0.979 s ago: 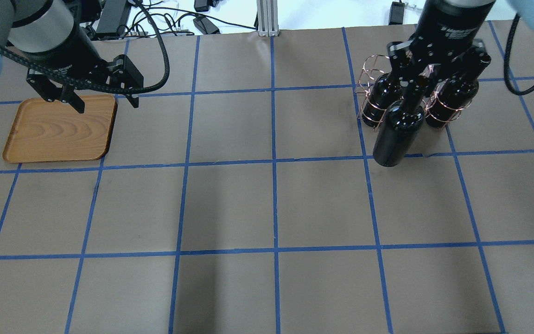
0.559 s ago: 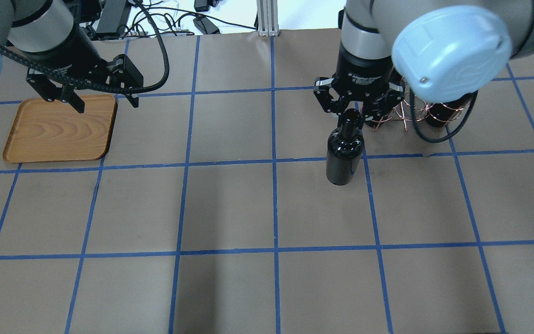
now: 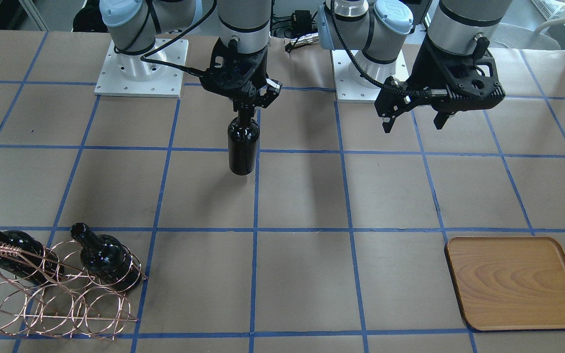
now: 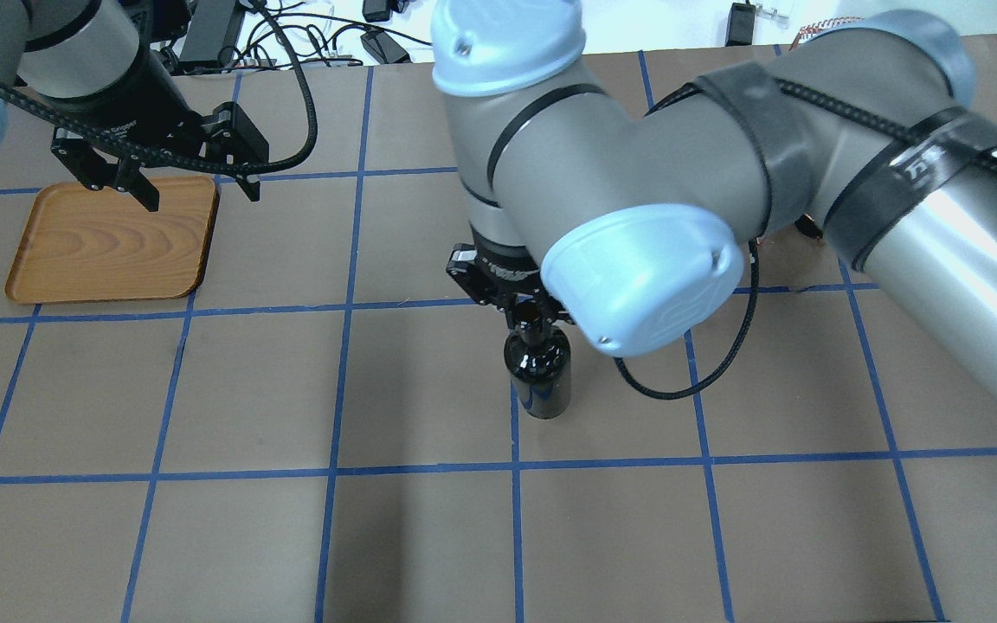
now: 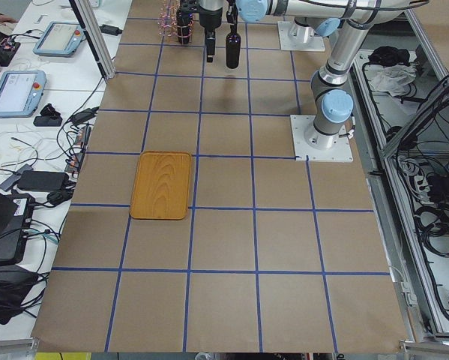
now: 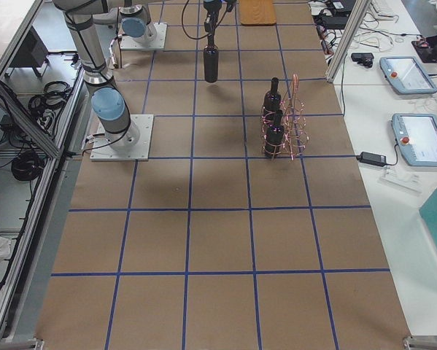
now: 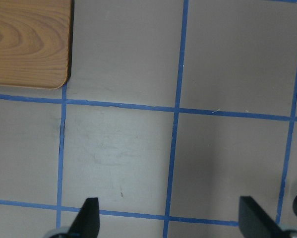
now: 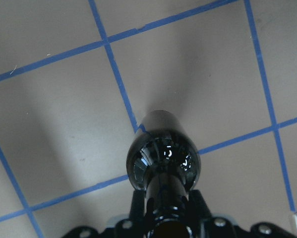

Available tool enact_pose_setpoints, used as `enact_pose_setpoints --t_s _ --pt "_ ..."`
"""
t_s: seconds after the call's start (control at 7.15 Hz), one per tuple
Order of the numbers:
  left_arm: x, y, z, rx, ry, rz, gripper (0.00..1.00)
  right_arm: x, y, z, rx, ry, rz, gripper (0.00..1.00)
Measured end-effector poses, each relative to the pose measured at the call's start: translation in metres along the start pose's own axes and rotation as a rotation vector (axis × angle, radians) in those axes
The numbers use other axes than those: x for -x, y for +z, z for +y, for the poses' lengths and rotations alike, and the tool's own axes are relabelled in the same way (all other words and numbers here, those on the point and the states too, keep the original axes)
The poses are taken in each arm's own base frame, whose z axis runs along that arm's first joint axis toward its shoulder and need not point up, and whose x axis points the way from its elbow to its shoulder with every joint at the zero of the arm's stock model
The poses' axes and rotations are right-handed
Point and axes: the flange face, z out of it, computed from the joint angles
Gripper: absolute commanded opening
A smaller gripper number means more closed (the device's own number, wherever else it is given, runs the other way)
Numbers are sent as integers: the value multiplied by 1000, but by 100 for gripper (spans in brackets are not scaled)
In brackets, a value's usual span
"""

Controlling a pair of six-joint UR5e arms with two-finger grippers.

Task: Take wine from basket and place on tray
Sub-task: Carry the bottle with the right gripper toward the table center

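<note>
The robot's right gripper needs to release the black wine bottle, now held over the table's middle, standing upright in the next blue tape square (image 3: 294,165) (image 8: 86,160) toward the tray.
My right gripper (image 4: 531,322) is shut on the neck of a glossy black wine bottle (image 4: 538,381). It holds the bottle upright over the middle of the table, as the front view (image 3: 242,147) and the right wrist view (image 8: 163,163) also show. The copper wire basket (image 3: 57,299) stands far off on my right with two more black bottles (image 3: 106,255) in it; my right arm hides it in the overhead view. The wooden tray (image 4: 109,242) lies bare at the far left. My left gripper (image 4: 202,197) is open and empty, hovering by the tray's near right corner.
The table is covered in brown paper with a blue tape grid (image 4: 343,303). My right arm's large elbow (image 4: 637,277) spans the overhead view's right half. Cables and devices (image 4: 377,43) lie beyond the far edge. The arm bases (image 3: 140,68) stand on the robot's side of the table.
My right gripper has carried the bottle away from the basket, leftward and toward the robot, to the table's middle. The left gripper and the tray have not moved.
</note>
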Motion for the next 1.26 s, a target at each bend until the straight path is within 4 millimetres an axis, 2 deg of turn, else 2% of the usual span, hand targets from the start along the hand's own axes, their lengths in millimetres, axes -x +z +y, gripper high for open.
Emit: enact_pose_setpoints --t_s 0.28,0.56,0.98,1.26 --pt "-1 1 0 1 1 0 100 22 21 34 -9 26 -48 0" --pt "-1 1 0 1 2 0 100 32 35 47 -18 58 -62 0" --pt "-1 -1 0 -1 2 -1 100 67 33 59 -53 73 -96 0" --pt "-2 0 1 1 3 4 100 78 32 65 -57 73 -101 0"
